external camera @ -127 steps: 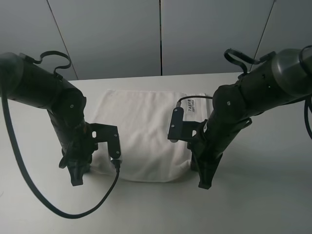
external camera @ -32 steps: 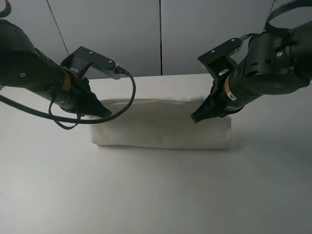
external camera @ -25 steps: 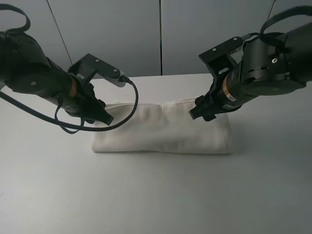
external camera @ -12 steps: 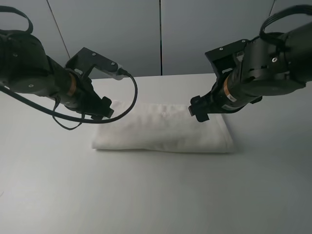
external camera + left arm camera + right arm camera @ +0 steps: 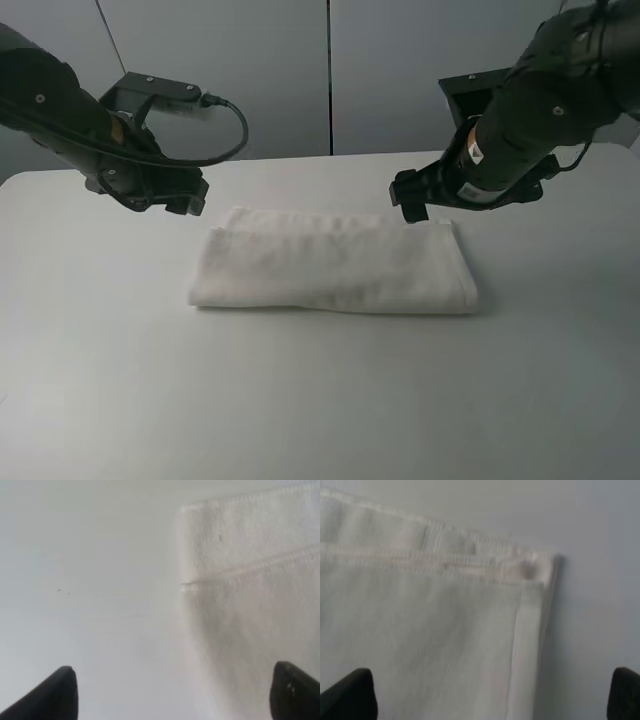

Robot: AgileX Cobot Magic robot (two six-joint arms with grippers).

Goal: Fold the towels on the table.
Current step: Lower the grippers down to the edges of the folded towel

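Note:
Next, I close my right gripper on the nearest short edge point(image 5: 455, 253) point(image 5: 521, 667) of the white towel, a little in from the far corner of that edge.
The white towel point(image 5: 330, 262) lies folded into a long band in the middle of the table point(image 5: 320, 400). My left gripper point(image 5: 185, 198) hangs open above the table just past the towel's far left corner, holding nothing. My right gripper point(image 5: 412, 205) is open above the towel's far right corner, also empty. In the left wrist view the towel's stitched corner point(image 5: 250, 580) lies ahead between the spread fingertips point(image 5: 57, 692). The right wrist view shows the layered hems at the towel's corner point(image 5: 470, 605) under the wide-apart fingertips point(image 5: 350, 692).
Grey wall panels point(image 5: 330, 70) stand behind the table's far edge. Bare white tabletop surrounds the towel on every side.
Both grippers let go of the towel's far edge, opened wide and rose away toward the back. The towel settled flat in its folded band.

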